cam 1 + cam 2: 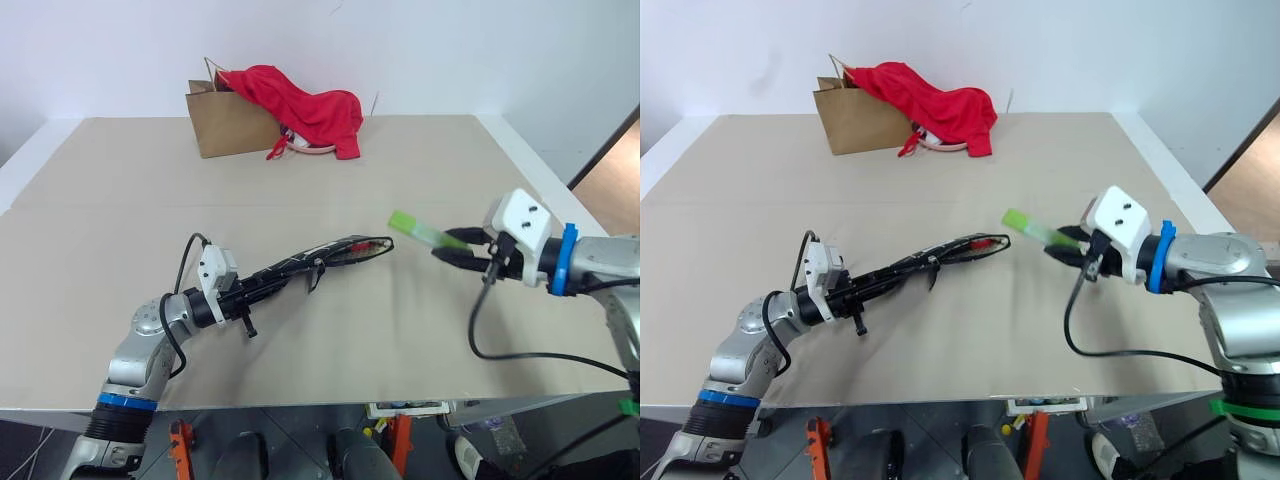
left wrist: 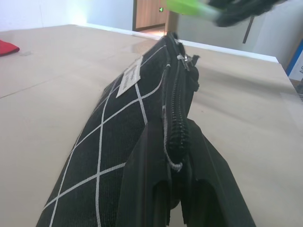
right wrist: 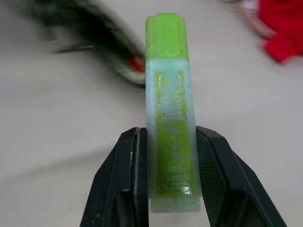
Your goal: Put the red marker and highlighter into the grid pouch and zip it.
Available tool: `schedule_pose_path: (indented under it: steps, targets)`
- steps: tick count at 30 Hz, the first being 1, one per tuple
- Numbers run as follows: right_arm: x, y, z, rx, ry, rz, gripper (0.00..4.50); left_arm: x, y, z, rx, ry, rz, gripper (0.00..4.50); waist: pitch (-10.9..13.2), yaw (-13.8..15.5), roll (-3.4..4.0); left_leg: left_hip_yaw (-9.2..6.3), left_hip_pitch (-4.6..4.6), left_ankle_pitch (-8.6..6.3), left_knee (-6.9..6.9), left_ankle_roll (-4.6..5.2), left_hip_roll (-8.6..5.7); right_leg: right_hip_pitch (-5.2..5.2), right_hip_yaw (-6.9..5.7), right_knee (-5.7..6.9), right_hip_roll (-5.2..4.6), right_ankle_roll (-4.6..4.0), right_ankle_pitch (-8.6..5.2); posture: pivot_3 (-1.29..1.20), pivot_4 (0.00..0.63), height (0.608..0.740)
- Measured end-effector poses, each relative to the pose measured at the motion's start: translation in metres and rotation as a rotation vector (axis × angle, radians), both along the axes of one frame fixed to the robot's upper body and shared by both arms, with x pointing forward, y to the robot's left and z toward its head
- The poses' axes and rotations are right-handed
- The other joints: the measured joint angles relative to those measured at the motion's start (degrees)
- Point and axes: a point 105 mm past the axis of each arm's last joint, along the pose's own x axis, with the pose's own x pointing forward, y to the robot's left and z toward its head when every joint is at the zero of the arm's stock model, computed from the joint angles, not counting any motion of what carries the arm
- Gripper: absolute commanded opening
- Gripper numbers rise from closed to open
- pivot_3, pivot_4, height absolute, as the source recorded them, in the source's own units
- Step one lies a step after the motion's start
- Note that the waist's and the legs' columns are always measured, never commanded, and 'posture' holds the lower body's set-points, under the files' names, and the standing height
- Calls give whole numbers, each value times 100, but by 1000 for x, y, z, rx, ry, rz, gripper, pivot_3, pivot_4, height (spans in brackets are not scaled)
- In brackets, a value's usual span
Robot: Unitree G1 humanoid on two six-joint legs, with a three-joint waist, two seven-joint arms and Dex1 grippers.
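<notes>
Next, my right gripper releases the highlighter just inside the grid pouch's opening (image 1: 351,246) (image 3: 127,62), next to the end of the red marker. The highlighter is now held above the table.
My left gripper (image 1: 252,285) is shut on one end of the grid pouch (image 1: 300,262), holding it off the table. The pouch is black with white grid lines and a white label (image 2: 129,78). Its open mouth faces right, with the zipper (image 2: 174,109) running along the top. Inside the mouth shows the red end of the red marker (image 1: 372,243). My right gripper (image 1: 455,250) is shut on the highlighter (image 1: 425,233), a lime-green one. Its capped end (image 3: 165,35) points toward the pouch mouth, a short gap away, above the table.
A brown paper bag (image 1: 225,120) stands at the back of the table, with a red cloth (image 1: 305,105) draped over it. The beige table (image 1: 120,200) stretches wide between the bag and my arms. Its front edge (image 1: 330,402) is near.
</notes>
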Motion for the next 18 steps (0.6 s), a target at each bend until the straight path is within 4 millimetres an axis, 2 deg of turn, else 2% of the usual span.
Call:
schedule_pose_path:
  steps: [2,5,8,16,18]
  targets:
    - [-9,8,1,-41,7,70,1032,0,0,0,0,0,-2,0,0,-2,0,2,2,1,3,0,1,0,-1,0,0,-3,4,0,150,740]
    - [-10,15,-6,-82,14,104,1032,0,0,0,0,0,-3,0,0,-2,-1,7,3,1,5,-1,3,-1,0,0,0,-6,6,0,150,740]
    - [-4,18,-17,-123,23,104,1032,-1,-1,-1,1,1,-8,0,0,0,-1,14,3,2,5,-2,2,-3,5,0,-2,-4,6,0,150,740]
    - [15,24,-16,-148,-2,108,1032,-2,-1,-1,6,1,-20,0,0,6,-1,17,1,1,2,-1,4,-6,8,0,0,-5,3,0,150,740]
    - [20,30,-25,-197,12,134,1032,-3,-2,-2,13,1,-26,0,0,3,-1,22,1,1,2,-1,6,-11,8,1,0,-7,5,0,150,740]
